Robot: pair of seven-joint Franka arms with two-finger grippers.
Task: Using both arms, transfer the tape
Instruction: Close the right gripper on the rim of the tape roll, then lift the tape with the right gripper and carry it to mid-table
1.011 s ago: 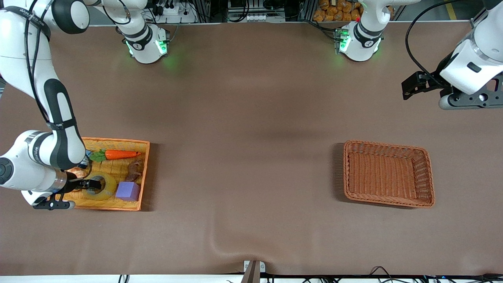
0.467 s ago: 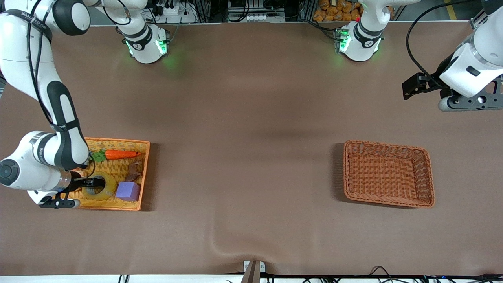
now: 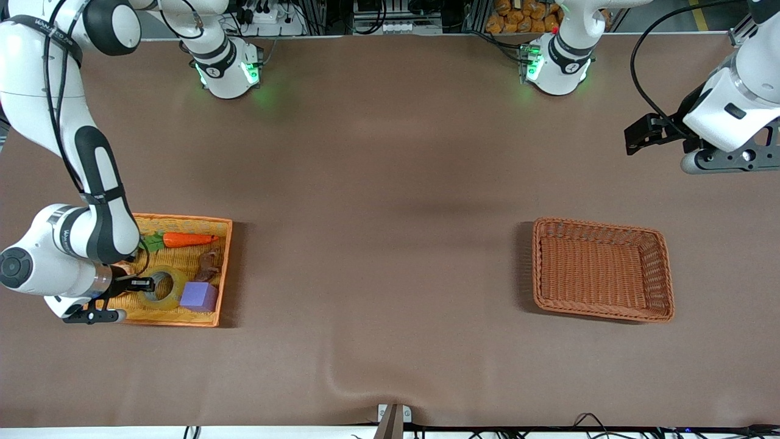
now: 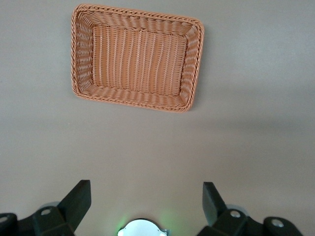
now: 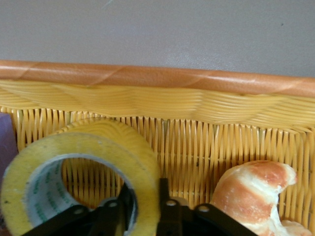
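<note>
The tape, now down in the yellow basket, will be released by my right gripper on the bare table (image 3: 403,241), in the space between the yellow basket and the brown wicker basket.
The tape (image 3: 166,288) is a yellowish ring with a grey core, lying in the yellow basket (image 3: 222,268) at the right arm's end of the table. My right gripper (image 3: 144,283) is down in that basket and shut on the tape's wall. One finger is inside the ring and one outside, as the right wrist view shows the right gripper (image 5: 144,196) and the tape (image 5: 98,142). The ring looks tipped up on the gripped side. My left gripper (image 3: 638,134) waits open in the air over bare table at the left arm's end; the left wrist view shows the left gripper (image 4: 145,189) holding nothing.
In the yellow basket lie a croissant (image 5: 256,187), a toy carrot (image 3: 186,239), a purple block (image 3: 198,296) and a brown item (image 3: 210,263). A brown wicker basket (image 3: 537,268), also the wicker basket (image 4: 78,54), stands toward the left arm's end.
My right gripper has closed on the tape's wall and the ring has tipped and shifted slightly away from the arm, toward the purple block. The left arm has barely moved.
</note>
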